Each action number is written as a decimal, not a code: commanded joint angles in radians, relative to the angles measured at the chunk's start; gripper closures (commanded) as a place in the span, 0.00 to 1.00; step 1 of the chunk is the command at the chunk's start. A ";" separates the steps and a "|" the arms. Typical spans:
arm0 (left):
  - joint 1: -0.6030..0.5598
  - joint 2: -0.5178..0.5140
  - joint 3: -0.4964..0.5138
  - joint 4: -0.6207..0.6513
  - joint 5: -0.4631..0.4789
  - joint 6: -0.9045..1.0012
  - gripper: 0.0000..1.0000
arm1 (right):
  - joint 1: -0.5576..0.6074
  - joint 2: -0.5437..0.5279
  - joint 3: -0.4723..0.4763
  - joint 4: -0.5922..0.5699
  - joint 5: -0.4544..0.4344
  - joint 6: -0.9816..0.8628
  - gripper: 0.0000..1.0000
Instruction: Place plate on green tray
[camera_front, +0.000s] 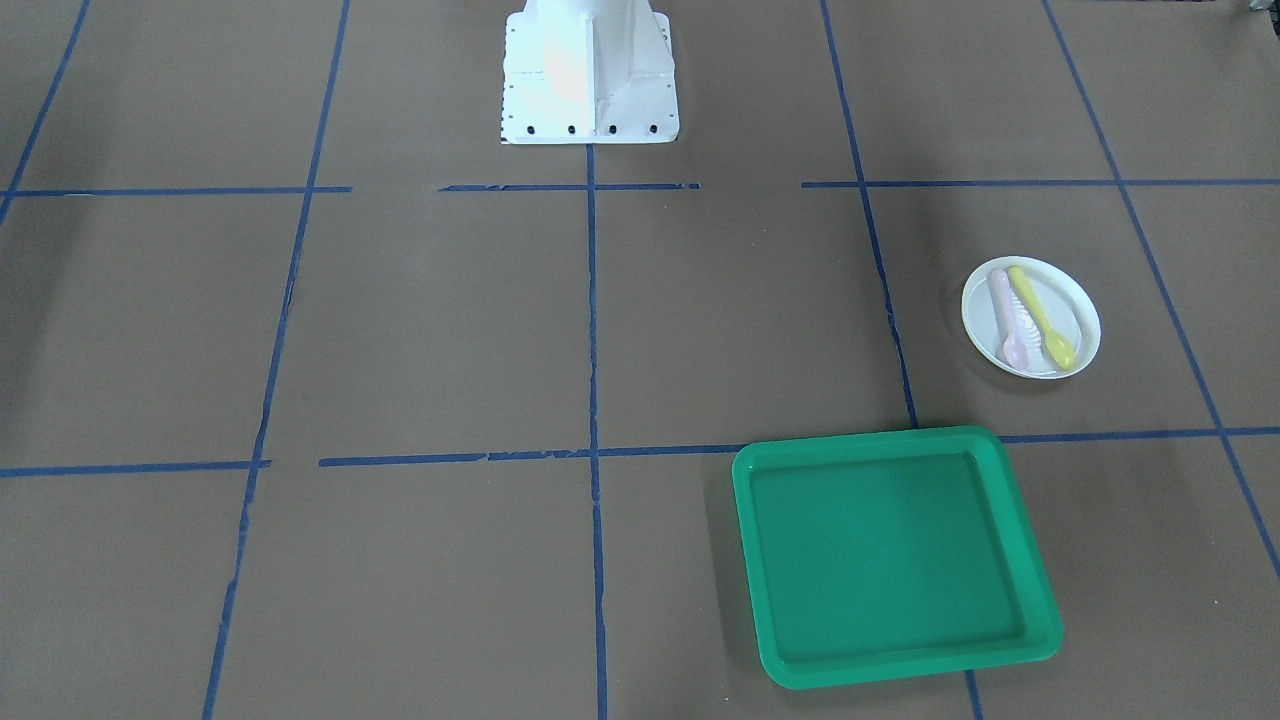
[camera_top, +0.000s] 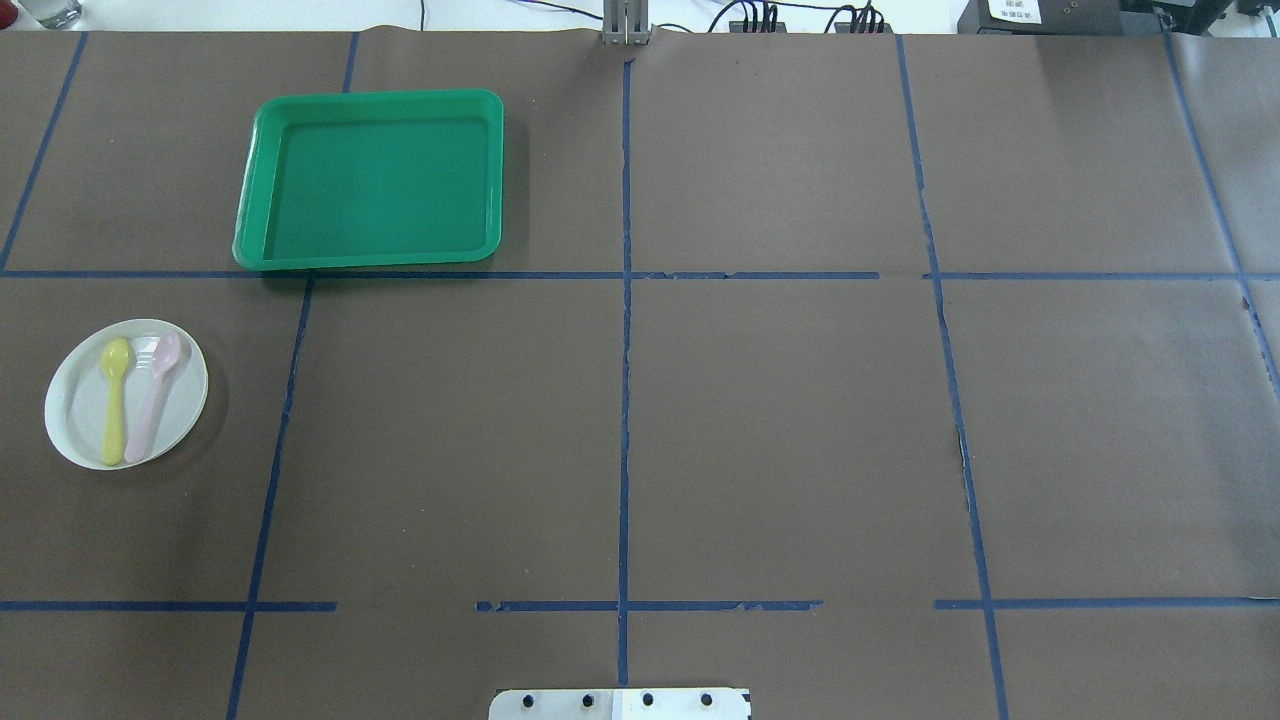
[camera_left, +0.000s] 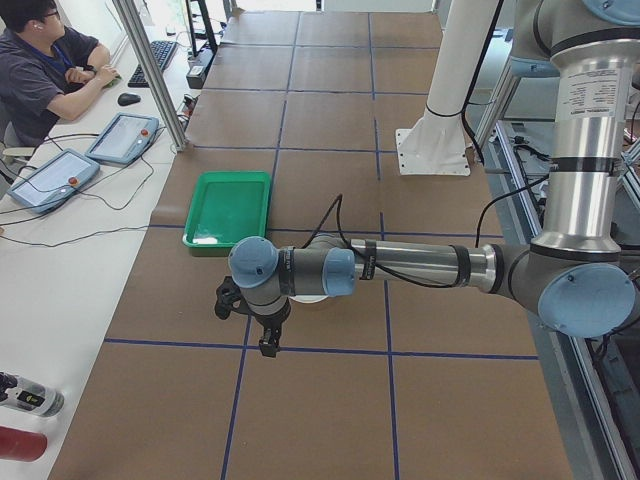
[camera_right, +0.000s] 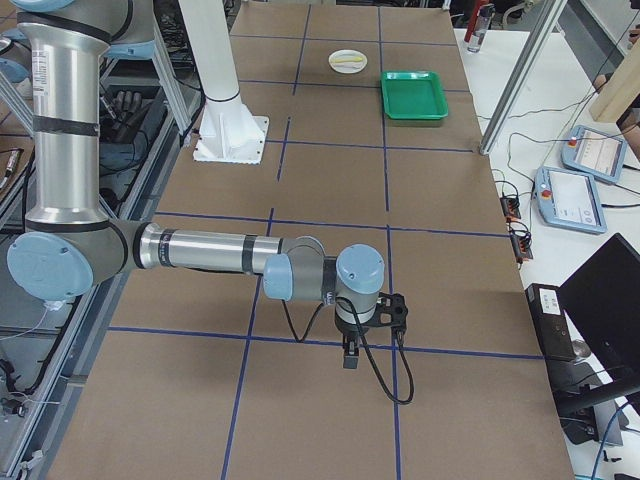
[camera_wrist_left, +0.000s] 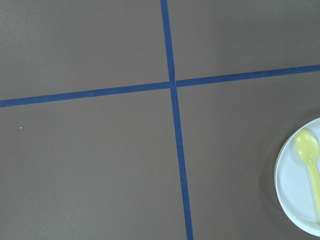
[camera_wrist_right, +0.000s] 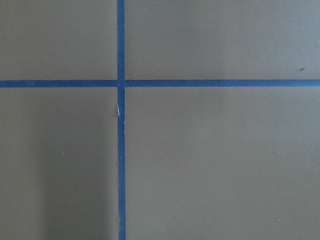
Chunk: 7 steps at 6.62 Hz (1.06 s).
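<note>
The white plate's rim (camera_front: 1095, 314) (camera_wrist_left: 276, 180) on the yellow spoon's side, away from the pale pink spoon, should be the next place my left gripper goes to and closes on.
The white plate (camera_top: 82, 405) lies on the brown table at my left, holding a yellow spoon (camera_top: 115, 400) and a pale pink spoon (camera_top: 155, 395). It also shows in the front view (camera_front: 1078, 312) and at the right edge of the left wrist view (camera_wrist_left: 295, 195). The green tray (camera_top: 375, 180) sits apart from it, farther from my base, and has nothing in it (camera_front: 890, 550). My left gripper (camera_left: 268, 342) hangs above the table near the plate; I cannot tell if it is open. My right gripper (camera_right: 350, 358) hangs far from both; I cannot tell its state either.
Blue tape lines grid the brown table. My white base (camera_front: 590, 75) stands at the table's near middle edge. An operator (camera_left: 40, 70) sits beyond the far edge, with teach pendants (camera_left: 120, 137) on the side bench.
</note>
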 joint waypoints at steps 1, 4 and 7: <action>-0.001 0.001 0.001 -0.057 0.008 0.002 0.00 | 0.000 0.000 0.000 0.000 0.000 0.000 0.00; 0.020 0.007 -0.060 -0.123 0.036 -0.177 0.00 | 0.000 0.000 -0.001 0.000 0.000 0.000 0.00; 0.339 0.080 -0.134 -0.417 0.163 -0.718 0.00 | 0.000 0.000 -0.001 0.000 0.000 0.000 0.00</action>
